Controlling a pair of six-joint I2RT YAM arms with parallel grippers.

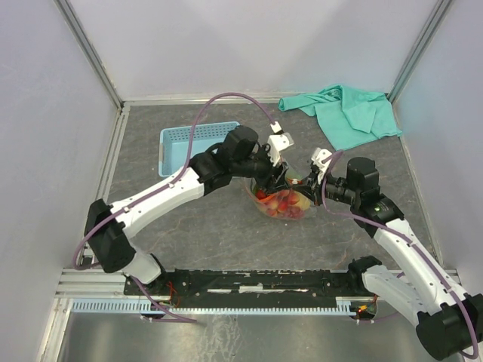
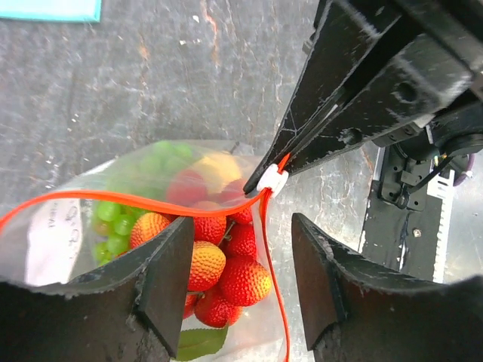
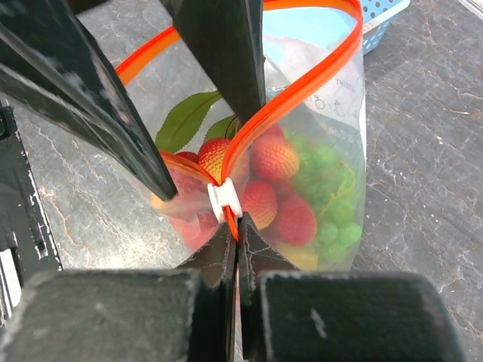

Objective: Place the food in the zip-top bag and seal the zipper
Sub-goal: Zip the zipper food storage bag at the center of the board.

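Note:
The robot's left fingers straddle the bag's edge short of the white slider, so they should close on the slider [image 2: 272, 179] while the right gripper holds the zipper's end.
The zip-top bag [image 1: 287, 205] stands at the table's middle, clear, with its mouth gaping. Inside it lies the food: red lychees [image 2: 226, 275] with a green leaf, green grapes [image 3: 332, 188] and a yellow fruit [image 3: 302, 258]. The zipper [image 2: 151, 200] is an orange strip with a white slider [image 3: 225, 200] at one end. My right gripper [image 3: 237, 226] is shut on the zipper just behind the slider. My left gripper [image 2: 240, 230] is open, its fingers [image 3: 226, 60] astride the bag's edge beside the slider and holding nothing.
A light blue basket [image 1: 185, 147] lies behind and to the left of the bag. A teal cloth [image 1: 347, 113] is crumpled at the back right. Both arms meet over the bag. Grey walls stand on three sides.

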